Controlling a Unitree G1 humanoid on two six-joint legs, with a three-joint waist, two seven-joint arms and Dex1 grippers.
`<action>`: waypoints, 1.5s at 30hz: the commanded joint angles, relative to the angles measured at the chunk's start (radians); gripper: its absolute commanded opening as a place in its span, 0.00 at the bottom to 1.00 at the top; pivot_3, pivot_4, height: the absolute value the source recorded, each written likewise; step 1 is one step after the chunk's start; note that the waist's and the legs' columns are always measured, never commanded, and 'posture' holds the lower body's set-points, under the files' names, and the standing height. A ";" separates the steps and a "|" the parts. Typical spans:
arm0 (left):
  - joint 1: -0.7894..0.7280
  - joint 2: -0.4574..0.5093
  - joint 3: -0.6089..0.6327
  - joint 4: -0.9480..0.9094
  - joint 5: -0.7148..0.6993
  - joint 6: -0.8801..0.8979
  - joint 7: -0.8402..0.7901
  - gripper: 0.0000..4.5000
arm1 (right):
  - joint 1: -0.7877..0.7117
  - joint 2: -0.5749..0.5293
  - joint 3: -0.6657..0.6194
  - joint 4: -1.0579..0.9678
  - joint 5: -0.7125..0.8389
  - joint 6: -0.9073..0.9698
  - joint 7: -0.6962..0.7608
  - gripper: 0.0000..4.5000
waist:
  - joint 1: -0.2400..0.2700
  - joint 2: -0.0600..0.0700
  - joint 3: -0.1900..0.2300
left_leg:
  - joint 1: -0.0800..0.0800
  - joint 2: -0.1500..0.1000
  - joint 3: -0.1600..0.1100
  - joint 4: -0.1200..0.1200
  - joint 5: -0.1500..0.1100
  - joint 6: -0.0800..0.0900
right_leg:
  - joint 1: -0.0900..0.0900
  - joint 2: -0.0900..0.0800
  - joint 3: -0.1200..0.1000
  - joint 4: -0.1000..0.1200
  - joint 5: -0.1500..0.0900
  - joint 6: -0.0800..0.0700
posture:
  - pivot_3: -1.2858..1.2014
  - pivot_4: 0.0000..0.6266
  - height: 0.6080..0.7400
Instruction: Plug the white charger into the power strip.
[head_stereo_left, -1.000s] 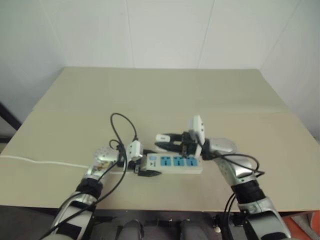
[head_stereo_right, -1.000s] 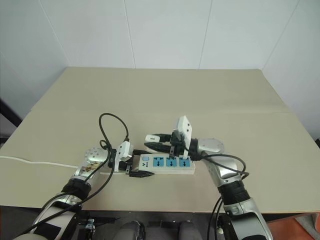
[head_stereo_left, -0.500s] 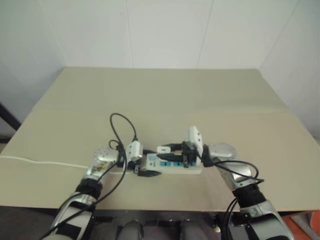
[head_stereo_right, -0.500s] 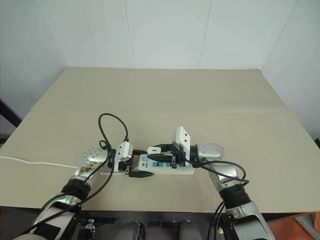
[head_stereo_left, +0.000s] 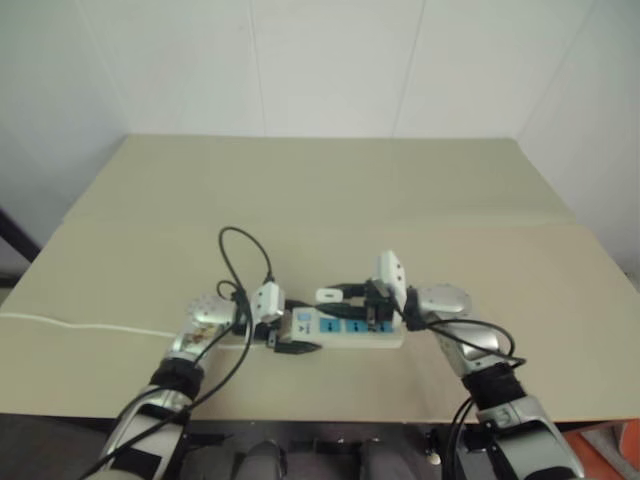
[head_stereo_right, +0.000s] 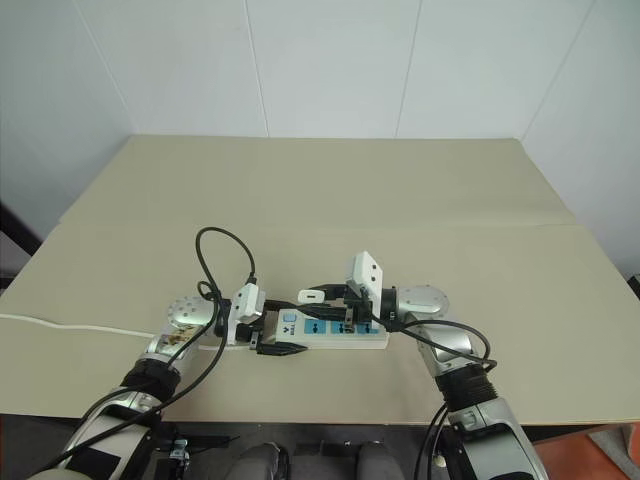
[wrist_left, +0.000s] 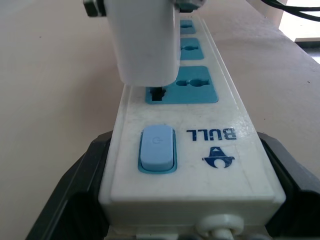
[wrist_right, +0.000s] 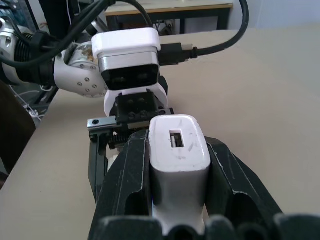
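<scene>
My right gripper will let go of the white charger in the power strip's socket (head_stereo_left: 331, 317) that is closest to the blue switch.
The power strip (head_stereo_right: 372, 340) lies on the table in front of me, its blue switch (wrist_left: 157, 148) nearest my left gripper (head_stereo_right: 279, 327). That gripper is shut on the strip's switch end, one black finger (wrist_left: 75, 200) on each long side. My right gripper (head_stereo_right: 316, 297) reaches in level from the right and is shut on the white charger (wrist_right: 177, 150). The charger (wrist_left: 144, 40) stands upright just above the socket closest to the switch. A dark slot under it lies open in that socket's face.
The strip's thin white cord (head_stereo_right: 70, 325) runs off to the left over the beige table (head_stereo_right: 330, 200). A black cable (head_stereo_right: 225, 250) loops above my left wrist. The table's near edge lies just behind both arms.
My right gripper has come down with the charger, almost straight, to just over the socket by the switch. The left gripper and the strip have not moved.
</scene>
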 joint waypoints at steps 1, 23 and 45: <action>0.032 0.010 -0.039 0.013 0.036 0.007 -0.026 0.74 | -0.001 -0.027 -0.023 0.008 -0.014 -0.023 0.009 0.26 | 0.000 0.000 0.000 | 0.000 0.000 0.000 0.000 0.000 0.000 | 0.000 0.000 0.000 0.000 0.000 0.000 | 0.52 0.24 1.00; 0.037 0.030 -0.040 -0.001 0.031 0.019 -0.024 0.74 | 0.040 -0.098 0.050 0.245 -0.114 -0.090 0.052 0.26 | 0.005 -0.003 -0.012 | 0.004 0.000 0.000 -0.001 0.000 0.000 | 0.004 0.000 0.000 -0.002 -0.002 0.002 | 0.52 0.24 1.00; 0.036 0.043 -0.039 -0.003 0.029 0.018 -0.021 0.74 | 0.030 -0.102 0.085 0.216 -0.094 -0.050 0.101 0.63 | 0.006 -0.007 -0.017 | 0.006 0.001 0.000 -0.001 0.000 0.000 | 0.006 0.000 0.000 -0.002 -0.002 0.003 | 0.52 0.24 1.00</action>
